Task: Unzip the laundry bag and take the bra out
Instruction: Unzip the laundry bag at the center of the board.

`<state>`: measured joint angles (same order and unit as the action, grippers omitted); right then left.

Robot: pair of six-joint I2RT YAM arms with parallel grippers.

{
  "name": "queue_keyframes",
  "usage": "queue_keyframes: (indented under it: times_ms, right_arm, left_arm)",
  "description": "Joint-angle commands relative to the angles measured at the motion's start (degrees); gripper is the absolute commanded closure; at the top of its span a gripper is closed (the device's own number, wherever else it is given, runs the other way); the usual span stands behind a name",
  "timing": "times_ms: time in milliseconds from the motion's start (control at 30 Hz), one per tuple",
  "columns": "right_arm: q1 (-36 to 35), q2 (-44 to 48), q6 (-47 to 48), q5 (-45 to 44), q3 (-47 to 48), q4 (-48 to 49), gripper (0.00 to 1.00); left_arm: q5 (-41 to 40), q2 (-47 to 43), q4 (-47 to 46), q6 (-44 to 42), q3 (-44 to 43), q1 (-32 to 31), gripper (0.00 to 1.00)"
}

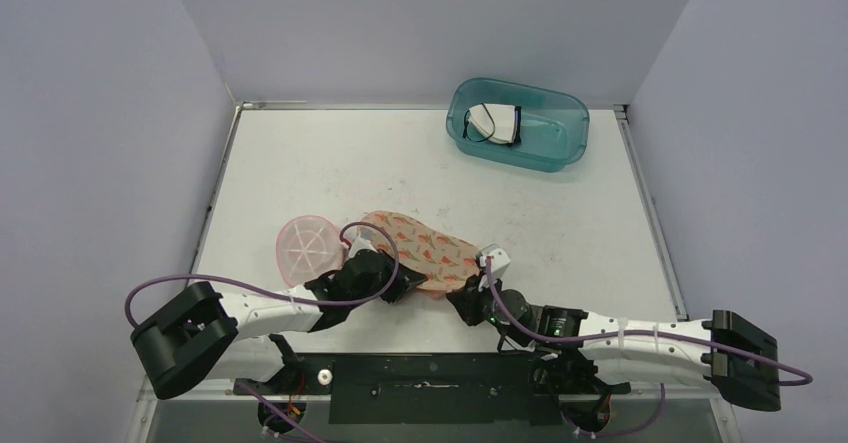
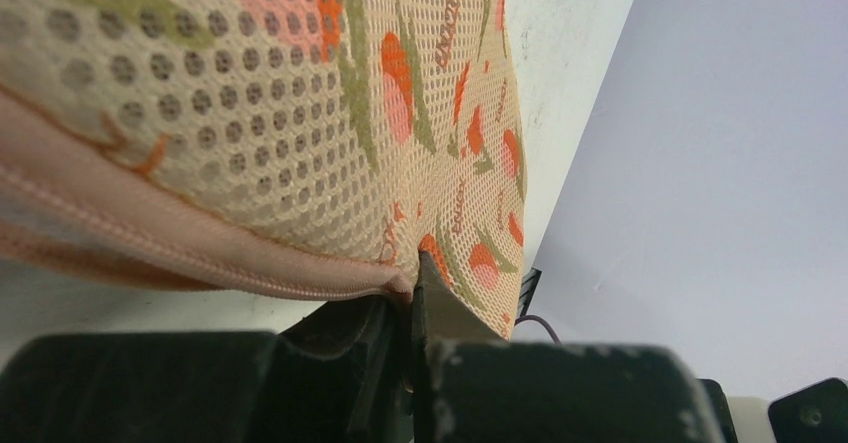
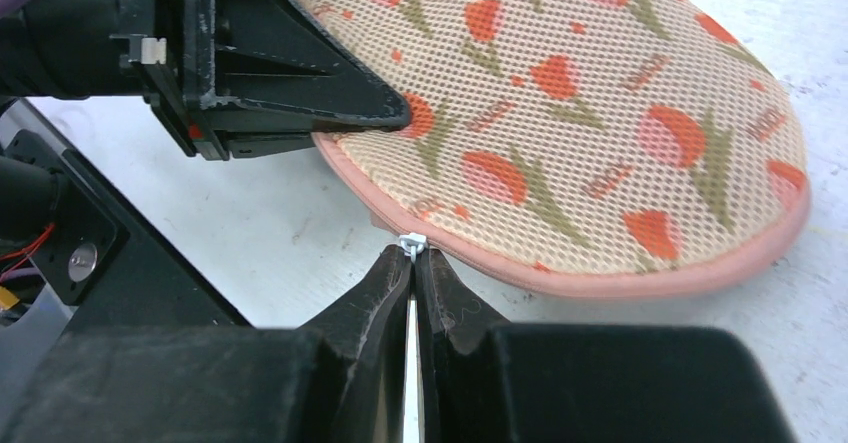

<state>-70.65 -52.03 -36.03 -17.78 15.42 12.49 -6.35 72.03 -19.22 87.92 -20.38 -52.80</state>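
The laundry bag leans toward the cage, so my left gripper opens while my right gripper swings it straighter, then will pinch the bag's rim (image 3: 366, 195) near the pull.
The laundry bag (image 1: 425, 243) is flat mesh with an orange tulip print and pink trim, and it lies mid-table near the arms. My left gripper (image 1: 405, 285) is shut on the bag's near-left edge. In the left wrist view the pink seam (image 2: 300, 283) is pinched between its fingertips (image 2: 412, 273). My right gripper (image 3: 413, 258) is shut on the small white zipper pull (image 3: 412, 242) at the bag's near rim. The left gripper's black fingers (image 3: 330, 103) show at the upper left of the right wrist view. The bra is in the teal bin.
A pink round mesh cage (image 1: 305, 248) lies just left of the bag. A teal bin (image 1: 560, 148) at the back right holds the white bra with black straps (image 1: 495, 123). Walls enclose the table on three sides.
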Motion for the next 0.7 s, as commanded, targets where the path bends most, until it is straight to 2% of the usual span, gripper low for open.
queue_keyframes:
  times_ms: [0, 233, 500, 533, 600, 667]
  right_arm:
    - [-0.45, 2.99, -1.86, -5.82, -1.19, -3.60, 0.95]
    - [-0.45, 3.66, -2.64, -6.45, -1.96, -4.83, 0.95]
    - [-0.46, 3.25, -2.18, -5.11, -2.02, -3.20, 0.95]
    - [-0.54, 3.17, -2.06, -4.88, -1.91, -3.13, 0.95]
    - [-0.45, 3.10, -1.79, -4.24, -1.95, -2.69, 0.95]
    - [-0.52, 2.76, -1.53, -3.19, -2.05, -1.72, 0.95]
  left_arm:
    - [-0.35, 0.96, -1.46, -2.73, 0.92, 1.45, 1.00]
    - [1.84, 2.90, 2.53, -9.45, -3.08, 3.36, 1.00]
    - [6.34, 9.62, 5.86, -17.22, -11.07, 5.60, 1.00]
    - [6.35, 9.86, 5.86, -17.51, -11.61, 5.60, 0.97]
    - [8.23, 9.95, 5.86, -17.93, -12.11, 5.62, 0.81]
    - [8.97, 9.02, 6.15, -18.04, -11.95, 5.60, 0.56]
